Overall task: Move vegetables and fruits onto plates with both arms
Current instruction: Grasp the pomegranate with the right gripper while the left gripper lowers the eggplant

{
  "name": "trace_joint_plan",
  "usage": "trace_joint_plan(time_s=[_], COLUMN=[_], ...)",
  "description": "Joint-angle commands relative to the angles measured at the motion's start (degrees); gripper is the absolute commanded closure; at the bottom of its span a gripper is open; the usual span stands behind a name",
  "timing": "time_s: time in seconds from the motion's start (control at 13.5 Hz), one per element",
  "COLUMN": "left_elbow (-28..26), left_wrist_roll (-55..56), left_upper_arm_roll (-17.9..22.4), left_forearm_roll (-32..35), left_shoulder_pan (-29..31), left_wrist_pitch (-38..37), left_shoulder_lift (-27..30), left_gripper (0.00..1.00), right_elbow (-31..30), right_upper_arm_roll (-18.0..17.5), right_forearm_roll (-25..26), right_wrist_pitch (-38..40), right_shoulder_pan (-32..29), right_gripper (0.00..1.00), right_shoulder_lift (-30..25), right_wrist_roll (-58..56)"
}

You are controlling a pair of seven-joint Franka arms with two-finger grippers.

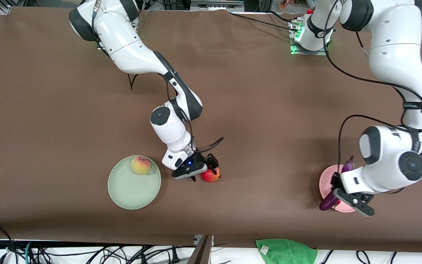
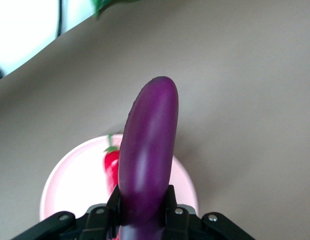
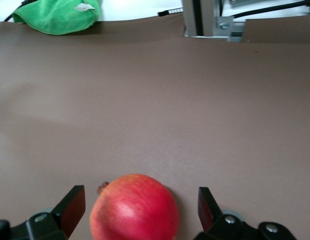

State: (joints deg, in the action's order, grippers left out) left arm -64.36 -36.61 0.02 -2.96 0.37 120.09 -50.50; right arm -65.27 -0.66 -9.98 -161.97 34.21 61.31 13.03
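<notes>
My left gripper has the purple eggplant to put down. I will let go of it on the pale pink plate [image 1: 348,189] [image 2: 139,205] beside the red chili pepper.
My left gripper [image 1: 333,192] [image 2: 143,205] is shut on the long purple eggplant [image 1: 327,201] [image 2: 147,150] and holds it over the pale pink plate [image 1: 326,181] [image 2: 69,185]. A red chili pepper [image 2: 111,167] lies on that plate under the eggplant; the front view shows part of it. My right gripper [image 1: 207,168] [image 3: 139,200] is open and low at the table, one finger on each side of the round red fruit [image 1: 211,176] [image 3: 134,210], with gaps on both sides. The peach [image 1: 140,165] lies on the mint green plate [image 1: 123,190] beside that gripper.
A green cloth [image 1: 286,251] [image 3: 57,15] lies off the table's edge nearest the front camera. A metal post [image 1: 202,251] stands at that same edge. Cables hang below it. Brown tabletop stretches between the two plates.
</notes>
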Motion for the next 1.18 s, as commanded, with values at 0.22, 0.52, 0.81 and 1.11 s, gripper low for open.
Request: trace_joint_plan(time_s=[0.22,0.52,0.81,1.11], left_elbow=[-0.8,-3.7,-4.1,-3.8], left_wrist_roll=[-2.3,-2.2,-1.9,-1.9], left_upper_arm_roll=[-0.8,-0.9,-1.0,-1.0], left_forearm_roll=[-4.4,-4.7,-4.8,-4.8], left_shoulder_pan=[3.8,3.8,3.9,3.7], left_wrist_pitch=[1.4,6.1,7.3,7.3], left_shoulder_lift=[-1.5,-2.3,-3.1,-3.5], left_gripper=[1.0,1.0,0.91,0.5], right_elbow=[0.4,-0.8,-0.7,-0.7], right_upper_arm_roll=[0.3,0.3,0.4,2.0], right_forearm_roll=[-0.1,-0.1,-0.4,-0.2], right_wrist_pitch=[-3.6,-5.2,-4.2,8.7], right_shoulder_pan=[1.2,1.1,1.1,0.4], right_gripper=[0.01,0.15,0.81,0.99], right_shoulder_lift=[2.6,2.6,2.0,-3.2], right_wrist_roll=[0.4,0.1,0.1,-0.4])
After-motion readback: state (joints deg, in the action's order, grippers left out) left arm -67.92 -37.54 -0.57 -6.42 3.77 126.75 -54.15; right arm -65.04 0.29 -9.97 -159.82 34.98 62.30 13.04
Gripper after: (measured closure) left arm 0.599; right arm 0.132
